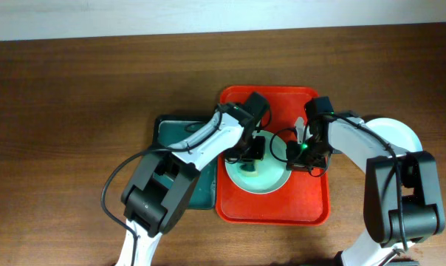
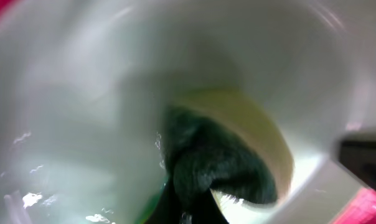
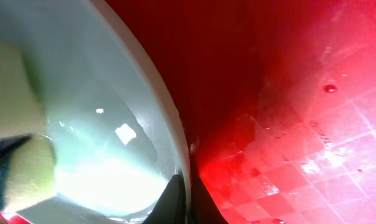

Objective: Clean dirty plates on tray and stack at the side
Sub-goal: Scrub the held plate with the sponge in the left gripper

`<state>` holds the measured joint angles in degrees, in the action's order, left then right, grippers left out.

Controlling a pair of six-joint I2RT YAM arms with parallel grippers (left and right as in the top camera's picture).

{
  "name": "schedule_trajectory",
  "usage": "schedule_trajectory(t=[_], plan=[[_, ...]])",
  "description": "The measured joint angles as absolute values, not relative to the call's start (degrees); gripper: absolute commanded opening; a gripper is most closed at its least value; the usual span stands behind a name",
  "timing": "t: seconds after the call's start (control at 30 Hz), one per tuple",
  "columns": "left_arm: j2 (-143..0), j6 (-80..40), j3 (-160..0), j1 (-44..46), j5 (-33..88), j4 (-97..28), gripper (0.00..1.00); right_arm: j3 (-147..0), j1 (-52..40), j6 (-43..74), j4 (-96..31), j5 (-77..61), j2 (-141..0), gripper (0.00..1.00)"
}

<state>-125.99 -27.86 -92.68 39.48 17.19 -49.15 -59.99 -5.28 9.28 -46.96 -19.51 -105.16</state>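
Note:
Next, I let go of the yellow sponge with my left gripper near the middle of the dark green tray point(image 1: 177, 158) beside the red tray.
A pale-mint plate point(image 1: 266, 182) lies on the red tray point(image 1: 275, 208). My left gripper point(image 1: 252, 151) is over the plate's centre, shut on a yellow sponge with a dark green scrub side point(image 2: 238, 155), which is pressed onto the plate point(image 2: 82, 112). My right gripper point(image 1: 297, 151) is shut on the plate's right rim. In the right wrist view its fingers point(image 3: 188, 200) pinch the rim point(image 3: 169, 137), with the sponge point(image 3: 17, 124) at the left and the tray floor point(image 3: 287, 124) at the right. A second white plate point(image 1: 397, 136) lies on the table right of the tray, partly hidden by the right arm.
A dark green tray point(image 1: 171, 127) sits against the red tray's left side, mostly under my left arm. Brown wooden table point(image 1: 75, 96) extends to the left and behind. The tray floor looks wet in the right wrist view.

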Motion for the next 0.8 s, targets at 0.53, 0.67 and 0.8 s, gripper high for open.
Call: schedule_trajectory(t=[0.53, 0.67, 0.8], plan=[[-126.5, -27.6, -94.7, 43.0, 8.3, -57.1, 0.00, -60.0, -5.7, 9.6, -46.8, -20.4, -105.3, 0.04], [-126.2, -28.4, -94.9, 43.0, -1.6, -57.2, 0.00, -60.0, -5.7, 10.2, -46.8, -20.7, -105.3, 0.04], [-127.1, -28.8, -96.9, 42.2, -9.8, -60.6, 0.00, -60.0, -5.7, 10.3, -46.8, -20.7, -105.3, 0.04]])
